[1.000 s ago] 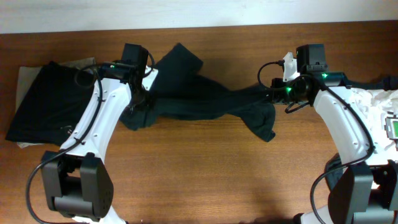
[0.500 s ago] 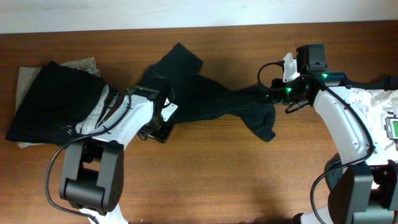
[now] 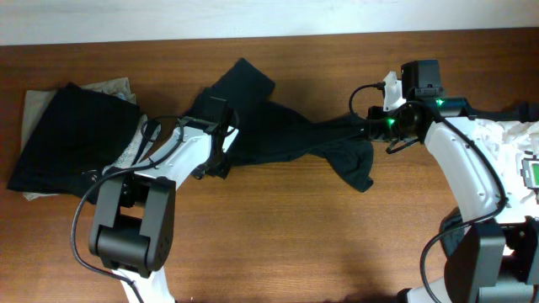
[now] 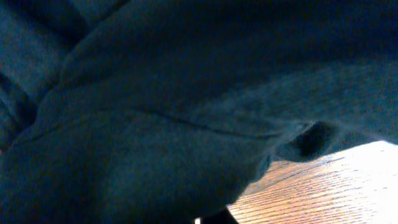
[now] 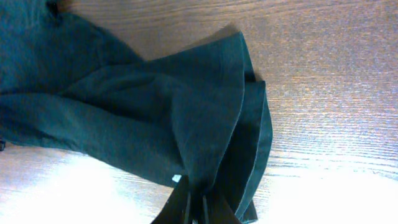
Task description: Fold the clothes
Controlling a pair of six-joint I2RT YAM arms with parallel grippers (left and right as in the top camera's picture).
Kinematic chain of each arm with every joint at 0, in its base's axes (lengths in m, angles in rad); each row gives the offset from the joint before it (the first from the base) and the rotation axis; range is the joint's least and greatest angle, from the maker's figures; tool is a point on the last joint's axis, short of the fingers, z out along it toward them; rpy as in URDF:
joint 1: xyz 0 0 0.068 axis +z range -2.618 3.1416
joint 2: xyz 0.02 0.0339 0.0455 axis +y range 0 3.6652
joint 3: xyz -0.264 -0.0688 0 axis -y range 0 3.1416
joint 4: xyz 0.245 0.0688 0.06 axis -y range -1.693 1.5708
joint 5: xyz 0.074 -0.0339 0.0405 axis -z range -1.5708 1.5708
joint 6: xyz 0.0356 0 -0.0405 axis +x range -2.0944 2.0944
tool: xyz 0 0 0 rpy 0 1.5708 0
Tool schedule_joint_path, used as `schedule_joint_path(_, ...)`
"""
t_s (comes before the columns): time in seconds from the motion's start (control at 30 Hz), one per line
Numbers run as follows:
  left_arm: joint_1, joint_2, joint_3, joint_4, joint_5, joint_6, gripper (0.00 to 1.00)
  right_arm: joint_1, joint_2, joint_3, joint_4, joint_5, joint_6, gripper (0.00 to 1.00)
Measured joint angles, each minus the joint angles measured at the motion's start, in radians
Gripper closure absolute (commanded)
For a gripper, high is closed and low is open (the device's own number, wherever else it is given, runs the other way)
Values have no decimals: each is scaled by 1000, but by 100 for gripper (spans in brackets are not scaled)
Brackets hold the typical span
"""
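Next, I release the dark T-shirt's bunched edge from my right gripper on the bare wood (image 3: 387, 203) just beside the shirt's drooping tip. The shirt now lies across the table's middle.
A dark T-shirt (image 3: 278, 135) lies stretched in a crumpled band across the middle of the wooden table (image 3: 278, 244). My right gripper (image 3: 370, 128) is shut on a bunched edge at its right end; the right wrist view shows the fingers (image 5: 194, 202) pinching folded layers of the shirt (image 5: 155, 112). My left gripper (image 3: 221, 160) is at the shirt's lower left part. In the left wrist view the shirt (image 4: 155, 112) fills almost the whole frame. It covers the jaws, and only one fingertip (image 4: 211, 219) shows at the bottom edge.
A folded black garment (image 3: 67, 139) lies on a beige one (image 3: 34, 101) at the far left. White clothes (image 3: 514, 135) and a small screen (image 3: 530, 172) sit at the right edge. Bare wood lies in front of the shirt.
My left arm swung down low and its gripper moved right, and the shirt's lower left lobe moved with it. The right arm and the shirt's right end have not moved.
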Motion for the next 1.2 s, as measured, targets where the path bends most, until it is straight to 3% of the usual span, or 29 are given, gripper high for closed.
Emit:
schedule_joint_path(0.07,0,6,16,-36,3,-1,100,0,0,0,-1,0,0,96)
schedule_joint_path(0.27,0,5,187,-455,69,-8,100,0,-5,0,-7,4,0,96)
schedule_joint_path(0.37,0,-201,293,-588,76,-7,100,0,-138,1,-66,81,9,96)
schedule_joint_path(0.57,2,-493,375,-701,79,4,100,0,-332,19,-183,163,18,96)
schedule_joint_path(0.77,29,-675,833,-759,-53,8,100,0,-522,344,-307,121,66,96)
schedule_joint_path(0.87,29,-735,953,-729,-102,35,100,0,-584,411,-315,85,115,96)
schedule_joint_path(1.0,29,-599,968,-691,-87,52,100,0,-460,415,-253,68,138,96)
schedule_joint_path(1.13,43,-217,962,-468,99,134,100,0,-184,409,-28,31,140,96)
schedule_joint_path(1.2,56,-75,1022,-414,140,158,100,-1,-147,403,122,27,126,96)
